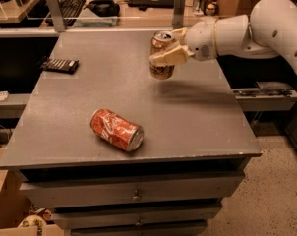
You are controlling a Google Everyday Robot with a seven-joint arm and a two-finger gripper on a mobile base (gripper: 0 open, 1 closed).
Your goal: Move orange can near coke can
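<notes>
The robot's gripper will set the orange can down on the grey table [134, 112] behind the silver end of the coke can.
The orange can [161, 58] is upright, orange-brown with a silver top, held just above the grey table [197, 117] toward its far right. My gripper [167, 48] is shut on it, cream fingers [169, 58] wrapped across its upper half, with the white arm reaching in from the right. The coke can [117, 130] lies on its side near the table's front edge, left of centre, silver end pointing to the front right. The two cans are well apart.
A dark remote-like object [60, 65] lies at the table's left edge. Behind the table is a desk with a keyboard [70, 5] and metal posts [180, 4]. Drawers [133, 193] are below the front edge. A shelf [266, 95] sits to the right.
</notes>
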